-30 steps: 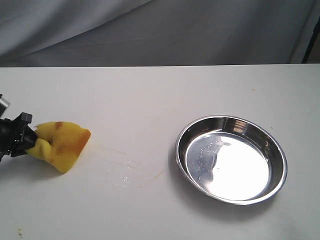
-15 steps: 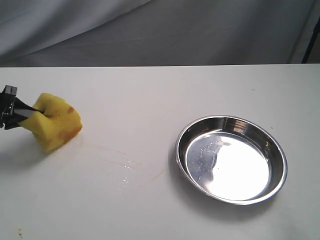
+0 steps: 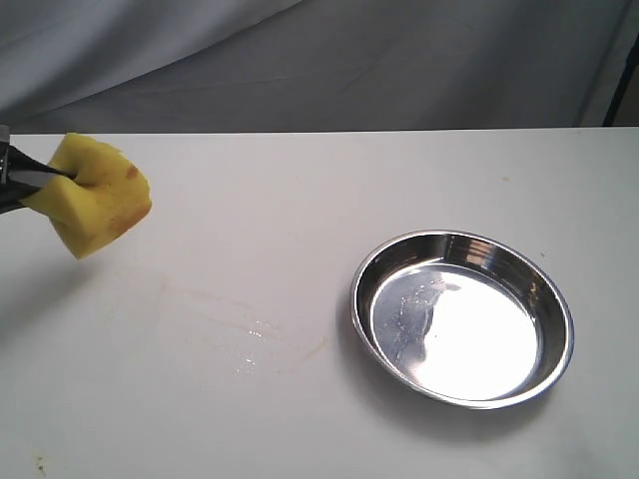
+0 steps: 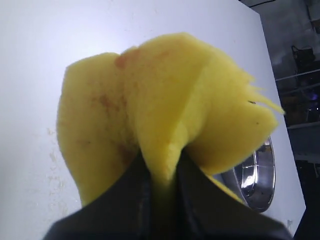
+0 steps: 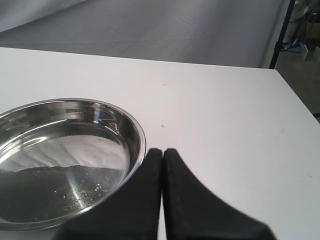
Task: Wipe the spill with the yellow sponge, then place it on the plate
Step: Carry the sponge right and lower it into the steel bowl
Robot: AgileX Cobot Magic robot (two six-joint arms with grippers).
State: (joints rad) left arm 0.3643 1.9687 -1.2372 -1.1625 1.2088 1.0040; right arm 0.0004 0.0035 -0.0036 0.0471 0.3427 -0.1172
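My left gripper is to let go of the yellow sponge around the middle of the shiny steel plate (image 3: 458, 301) (image 4: 249, 171), within the plate's rim.
My left gripper (image 3: 45, 178) is shut on the yellow sponge (image 3: 92, 196), pinching it so the foam bulges; it hangs above the table at the far left. In the left wrist view the sponge (image 4: 160, 110) fills the frame, with brownish-orange stains, squeezed between my dark fingers (image 4: 130, 200). The spill (image 3: 245, 334) is a thin pale wet smear with faint orange streaks on the white table, left of the plate. The plate (image 3: 462, 384) is a shiny steel dish at the right, holding nothing. My right gripper (image 5: 162, 152) is shut, empty, beside the plate's rim (image 5: 136, 131).
The white table (image 3: 319, 190) ends at a grey cloth backdrop (image 3: 319, 60) along the far side. A dark stand leg (image 3: 621, 85) rises at the far right corner. A sliver of the plate (image 4: 260, 175) shows behind the sponge in the left wrist view.
My left gripper has lifted the sponge up and back toward the far left, off the table surface. The smear and the plate stay where they were.
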